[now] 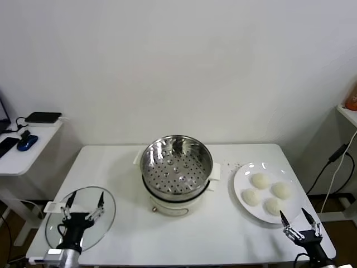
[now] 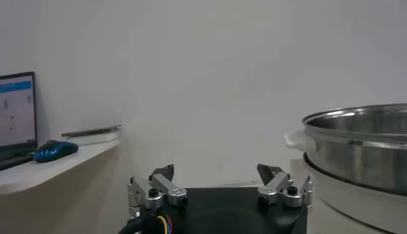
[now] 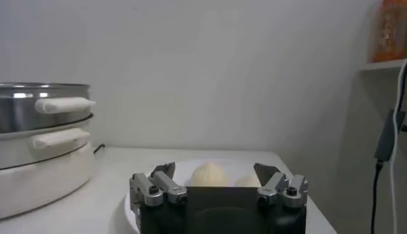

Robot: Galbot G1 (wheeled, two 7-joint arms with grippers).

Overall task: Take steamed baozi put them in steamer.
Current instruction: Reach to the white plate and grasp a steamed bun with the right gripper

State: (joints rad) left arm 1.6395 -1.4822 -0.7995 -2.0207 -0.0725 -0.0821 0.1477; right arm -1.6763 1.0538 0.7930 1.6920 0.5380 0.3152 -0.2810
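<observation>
Next, I grip the sides of the white plate's baozi (image 1: 260, 180) nearest the back wall with my right gripper.
Several creamy-white steamed baozi (image 1: 260, 180) lie on a flat white plate (image 1: 241, 180) at the right of the table. The shiny steel steamer (image 1: 176, 163) with its perforated tray stands mid-table on a cream base, holding nothing. My right gripper (image 1: 299, 220) hovers open at the table's front right corner, just in front of the plate; its wrist view shows two baozi (image 3: 208, 174) beyond the spread fingertips (image 3: 164, 170). My left gripper (image 1: 83, 202) is open over the glass lid at front left, with the steamer (image 2: 362, 149) to its side.
A round glass lid (image 1: 106, 216) lies flat at the table's front left. A side table (image 1: 28, 146) with a blue mouse and dark devices stands left of the table. A cable (image 1: 334, 156) hangs at the far right beside a shelf.
</observation>
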